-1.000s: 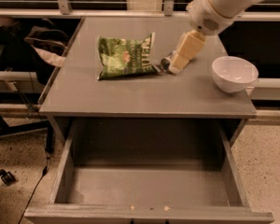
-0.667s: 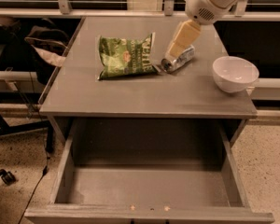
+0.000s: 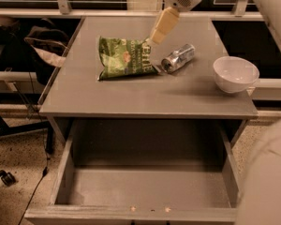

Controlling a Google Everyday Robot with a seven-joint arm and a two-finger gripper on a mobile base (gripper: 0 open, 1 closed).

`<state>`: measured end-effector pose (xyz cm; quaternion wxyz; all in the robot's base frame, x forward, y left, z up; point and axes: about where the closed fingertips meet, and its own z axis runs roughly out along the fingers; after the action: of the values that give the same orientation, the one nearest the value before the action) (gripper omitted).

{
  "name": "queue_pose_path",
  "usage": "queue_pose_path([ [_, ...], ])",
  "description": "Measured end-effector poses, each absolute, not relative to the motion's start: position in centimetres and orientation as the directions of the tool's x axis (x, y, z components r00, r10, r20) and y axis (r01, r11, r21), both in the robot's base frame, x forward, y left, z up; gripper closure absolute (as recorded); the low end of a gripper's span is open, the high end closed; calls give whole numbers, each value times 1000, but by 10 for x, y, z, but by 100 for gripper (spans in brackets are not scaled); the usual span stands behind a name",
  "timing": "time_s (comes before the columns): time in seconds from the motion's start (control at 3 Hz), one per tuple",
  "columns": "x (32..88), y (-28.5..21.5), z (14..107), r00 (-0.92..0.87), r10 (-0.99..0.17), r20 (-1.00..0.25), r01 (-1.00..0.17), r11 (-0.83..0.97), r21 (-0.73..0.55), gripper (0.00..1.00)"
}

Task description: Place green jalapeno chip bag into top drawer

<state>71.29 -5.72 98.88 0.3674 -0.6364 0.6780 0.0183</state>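
Note:
The middle point(image 3: 127, 49) of the green jalapeno chip bag, close to its far edge, is the next place my gripper should go to and grab.
The green jalapeno chip bag point(image 3: 125, 57) lies flat on the grey tabletop point(image 3: 145, 95), left of centre. The gripper point(image 3: 155, 35) hangs from the arm at the top, its cream fingers pointing down-left, tips just above the bag's upper right corner. The top drawer point(image 3: 145, 191) is pulled out below the table, wide open and empty inside.
A silver can point(image 3: 178, 57) lies just right of the bag. A white bowl point(image 3: 235, 73) stands near the table's right edge. A black bag and chair point(image 3: 42, 43) sit left of the table. Part of the robot's body point(image 3: 267, 182) fills the lower right.
The gripper has moved left, from above the can to above the bag's right corner. The bag, can and bowl have not moved.

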Motion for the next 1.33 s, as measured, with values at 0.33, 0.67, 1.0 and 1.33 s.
queue_pose_path([
  [0.33, 716, 0, 964, 170, -814, -556, -939, 38, -342, 0],
  [0.67, 709, 27, 949, 203, -788, -581, -961, -47, -271, 0],
  [1.0, 703, 43, 930, 192, -774, -604, -977, -92, -193, 0],
  [1.33, 703, 47, 915, 161, -778, -607, -985, -88, -149, 0],
])
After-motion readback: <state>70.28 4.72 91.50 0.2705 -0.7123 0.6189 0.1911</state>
